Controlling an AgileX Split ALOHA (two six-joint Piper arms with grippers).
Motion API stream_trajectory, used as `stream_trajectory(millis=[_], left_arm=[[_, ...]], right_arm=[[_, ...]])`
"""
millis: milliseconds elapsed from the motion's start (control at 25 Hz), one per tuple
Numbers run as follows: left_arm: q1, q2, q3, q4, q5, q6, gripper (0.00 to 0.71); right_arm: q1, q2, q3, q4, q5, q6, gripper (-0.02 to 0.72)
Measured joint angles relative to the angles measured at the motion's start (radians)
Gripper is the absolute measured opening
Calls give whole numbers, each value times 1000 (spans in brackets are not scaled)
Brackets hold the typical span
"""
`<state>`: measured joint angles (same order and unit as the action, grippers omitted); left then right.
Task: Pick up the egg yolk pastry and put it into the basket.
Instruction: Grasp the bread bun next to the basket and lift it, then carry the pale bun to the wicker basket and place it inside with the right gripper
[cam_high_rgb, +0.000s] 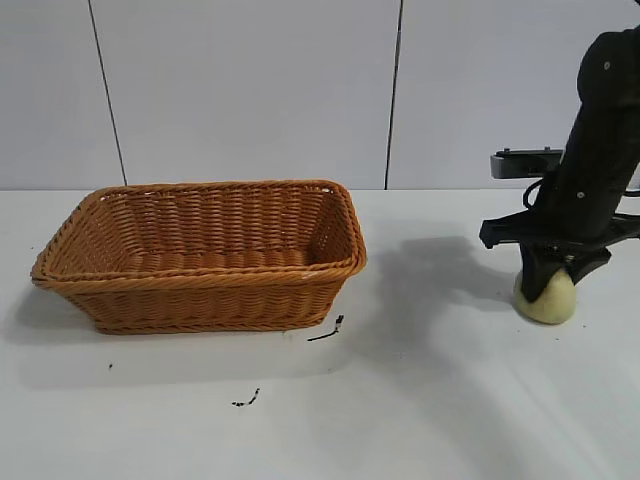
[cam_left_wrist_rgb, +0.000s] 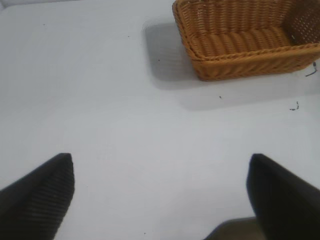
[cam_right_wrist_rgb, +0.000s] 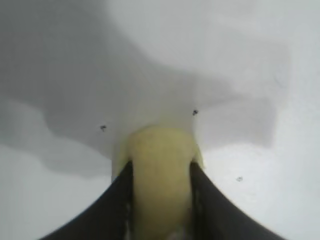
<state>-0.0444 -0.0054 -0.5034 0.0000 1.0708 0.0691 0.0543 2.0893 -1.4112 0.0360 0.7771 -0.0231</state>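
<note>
My right gripper is to let go of the egg yolk pastry inside the wicker basket (cam_high_rgb: 238, 252), behind the middle of the basket's front rim.
The egg yolk pastry (cam_high_rgb: 547, 297), a pale yellow-cream dome, sits on the white table at the right. My right gripper (cam_high_rgb: 549, 276) comes down on it from above and is shut on it. In the right wrist view its two black fingers (cam_right_wrist_rgb: 117, 200) press the sides of the pastry (cam_right_wrist_rgb: 160, 175). The wicker basket (cam_high_rgb: 200, 283), orange-brown and empty, stands at the left of the table, well apart from the pastry. It also shows in the left wrist view (cam_left_wrist_rgb: 245, 62). My left gripper (cam_left_wrist_rgb: 160, 192) is open and empty over bare table; it is out of the exterior view.
Two small dark scraps lie on the table in front of the basket, one by its near right corner (cam_high_rgb: 328, 331) and one nearer the front (cam_high_rgb: 247, 399). A panelled white wall stands behind the table.
</note>
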Motion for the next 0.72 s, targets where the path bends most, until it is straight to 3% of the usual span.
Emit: stream_trajectory(millis=[400, 720], left_arm=[[0, 0, 0, 0, 0, 0, 696], [0, 0, 0, 0, 0, 0, 696]], right_arm=[[1, -143, -298, -2, 236, 0, 123], [116, -142, -414, -28, 276, 5, 123]])
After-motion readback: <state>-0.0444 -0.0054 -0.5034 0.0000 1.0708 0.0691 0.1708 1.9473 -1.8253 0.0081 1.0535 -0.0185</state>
